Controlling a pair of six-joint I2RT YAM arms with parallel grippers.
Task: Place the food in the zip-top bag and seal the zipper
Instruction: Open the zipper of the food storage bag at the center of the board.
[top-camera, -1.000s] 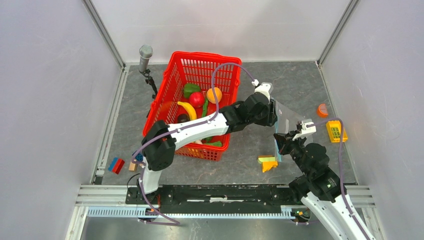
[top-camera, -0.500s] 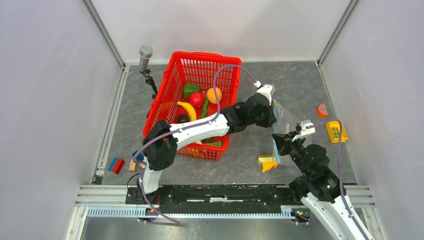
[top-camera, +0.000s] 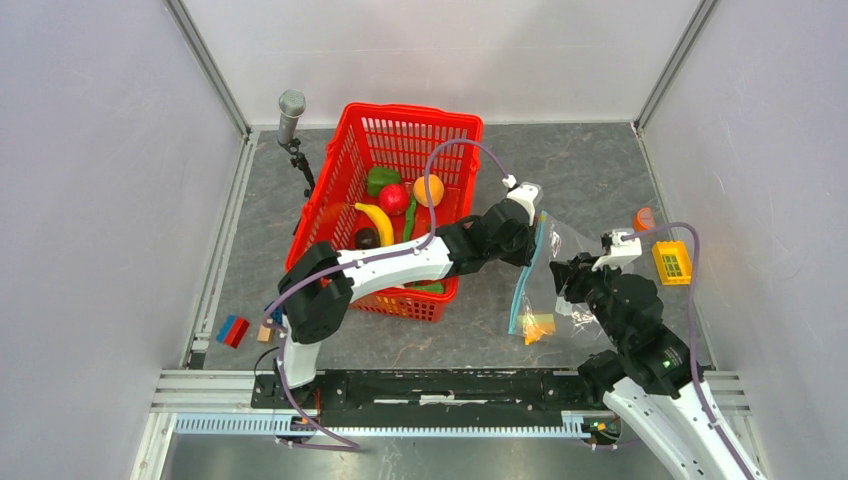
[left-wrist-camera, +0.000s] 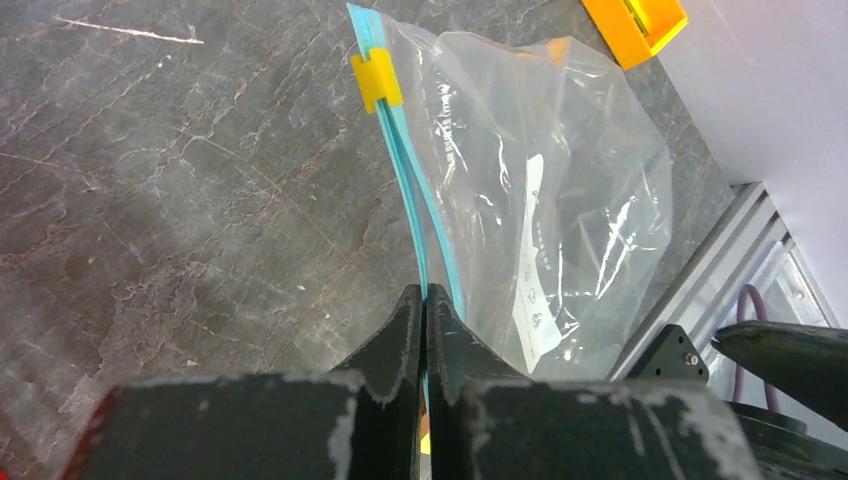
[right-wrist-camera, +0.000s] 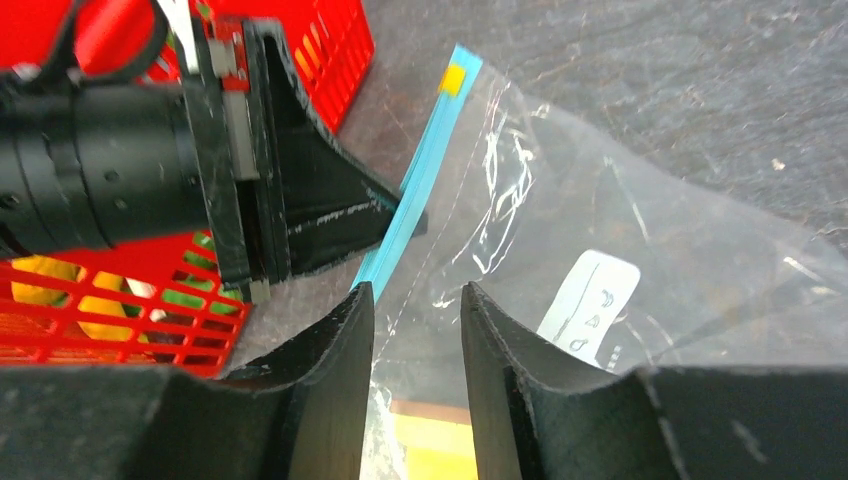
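Note:
I will take the zipper's loose edge (left-wrist-camera: 447, 258) with my right gripper and pull the bag open before adding food, as the zipper's edges lie together at my left gripper's fingers.
The zip-top bag (top-camera: 562, 268) hangs clear and crinkled between the two arms, its light blue zipper (top-camera: 524, 285) running down its left edge. My left gripper (top-camera: 533, 238) is shut on the top of that strip; in the left wrist view the zipper (left-wrist-camera: 405, 170) leaves the closed fingertips (left-wrist-camera: 424, 296) and carries a yellow slider (left-wrist-camera: 376, 80). My right gripper (top-camera: 572, 280) is open beside the bag (right-wrist-camera: 620, 200), jaws apart (right-wrist-camera: 415, 300), next to the zipper (right-wrist-camera: 420, 190). The food, including a banana (top-camera: 375, 220), apple (top-camera: 393, 198) and orange (top-camera: 428, 190), lies in the red basket (top-camera: 410, 120).
A yellow-orange block stack (top-camera: 538, 326) sits under the bag's lower end. A small yellow crate (top-camera: 672, 261) and an orange piece (top-camera: 644, 218) lie at the right wall. A microphone stand (top-camera: 291, 110) and loose blocks (top-camera: 234, 330) are on the left.
The left gripper closed on the zipper's upper end. The right gripper opened, let go of the bag and rose a little; the bag now hangs lower, over the block stack.

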